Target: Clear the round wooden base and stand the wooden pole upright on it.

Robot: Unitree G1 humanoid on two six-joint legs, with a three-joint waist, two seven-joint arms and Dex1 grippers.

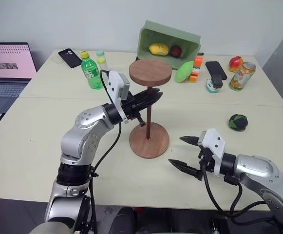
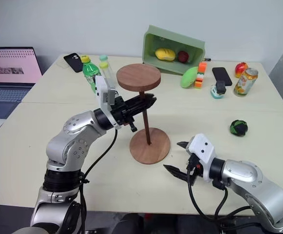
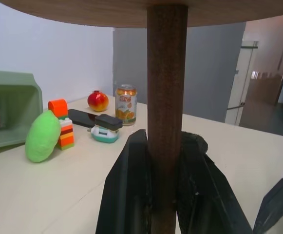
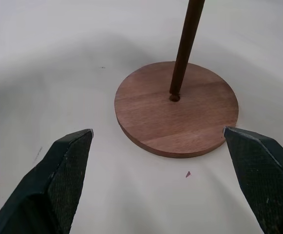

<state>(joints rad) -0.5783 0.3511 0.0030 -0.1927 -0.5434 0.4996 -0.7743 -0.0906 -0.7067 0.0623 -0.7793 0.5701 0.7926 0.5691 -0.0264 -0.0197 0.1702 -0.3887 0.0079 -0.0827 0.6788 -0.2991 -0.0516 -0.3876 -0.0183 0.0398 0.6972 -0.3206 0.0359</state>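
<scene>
Next, I let go of the wooden pole with my left gripper, with the pole standing upright in the centre hole of the round wooden base (image 1: 148, 139).
The round wooden base (image 1: 149, 140) lies flat on the table in front of me. The wooden pole (image 1: 148, 116) is held upright with its lower end just above the base's centre hole (image 4: 174, 97) and its round disc cap (image 1: 150, 71) on top. My left gripper (image 1: 153, 97) is shut on the pole just under the cap, the black fingers (image 3: 131, 195) pressed to both sides of the rod. My right gripper (image 1: 182, 152) hovers low and open, near the base's front right edge, with nothing between its fingertips (image 4: 70, 146).
A green tipped bin (image 1: 168, 45) with fruit sits at the back. A green bottle (image 1: 91, 71), phones (image 1: 216, 69), a can (image 1: 241, 76), a red fruit (image 1: 235, 62), a toy block stack (image 1: 197, 68) and a dark ball (image 1: 238, 122) lie around. A laptop (image 1: 7, 66) stands far left.
</scene>
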